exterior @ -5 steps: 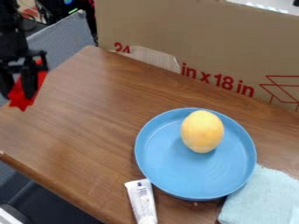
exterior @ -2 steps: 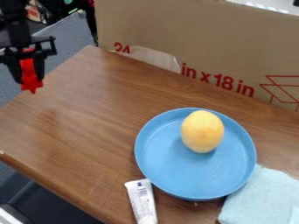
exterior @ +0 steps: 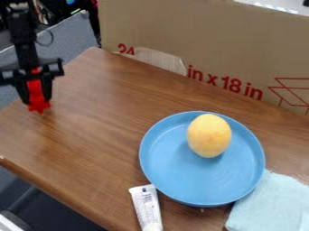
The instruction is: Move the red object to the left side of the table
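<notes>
My gripper will let go of the red object on the bare wood [exterior: 47,125] near the end of the table, across from the blue plate.
The red object [exterior: 39,93] is a small upright piece at the left end of the wooden table [exterior: 103,126]. My gripper [exterior: 36,76] points straight down over it, and its black fingers [exterior: 21,70] sit on either side of the object's top, shut on it. The object's lower end is at or just above the tabletop; I cannot tell whether it touches.
A blue plate [exterior: 241,176] with a yellow-orange fruit [exterior: 208,135] sits at the right. A white tube [exterior: 146,207] lies at the front edge, beside a light blue cloth [exterior: 276,207] at the right corner. A cardboard box [exterior: 205,45] stands along the back.
The gripper has carried the red object down and a little rightward toward the tabletop, and the wrist has rolled. The plate, fruit, tube and cloth have not moved.
</notes>
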{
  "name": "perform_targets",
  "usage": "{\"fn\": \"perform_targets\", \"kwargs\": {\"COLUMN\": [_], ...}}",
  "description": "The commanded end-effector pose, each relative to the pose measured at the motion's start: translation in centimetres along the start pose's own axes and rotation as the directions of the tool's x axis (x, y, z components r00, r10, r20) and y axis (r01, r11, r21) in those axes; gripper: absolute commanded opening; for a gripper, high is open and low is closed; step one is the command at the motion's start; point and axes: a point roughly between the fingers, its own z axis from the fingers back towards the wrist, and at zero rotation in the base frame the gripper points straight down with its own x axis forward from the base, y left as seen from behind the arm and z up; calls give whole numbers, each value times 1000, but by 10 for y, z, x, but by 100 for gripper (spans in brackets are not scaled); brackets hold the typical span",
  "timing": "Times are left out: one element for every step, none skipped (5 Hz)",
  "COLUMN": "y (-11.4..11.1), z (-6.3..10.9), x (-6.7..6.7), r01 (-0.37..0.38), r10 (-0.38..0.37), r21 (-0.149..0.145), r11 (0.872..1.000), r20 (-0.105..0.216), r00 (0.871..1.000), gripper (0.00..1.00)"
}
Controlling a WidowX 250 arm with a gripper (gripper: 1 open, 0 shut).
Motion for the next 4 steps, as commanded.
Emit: {"fn": "perform_targets", "kwargs": {"y": [-6, -8, -4, -9], "z": [-35, -45, -52, -49], "x": [-5, -10, 1, -1], "r01": [5, 30, 56, 63], "r10": [-4, -30, -55, -62], "r21": [-9, -24, -38, -43], "r11": [1000, 999, 998, 997], "r20": [24, 18, 19, 25], "r00": [1000, 999, 998, 998], "gripper": [0, 0, 0, 0]}}
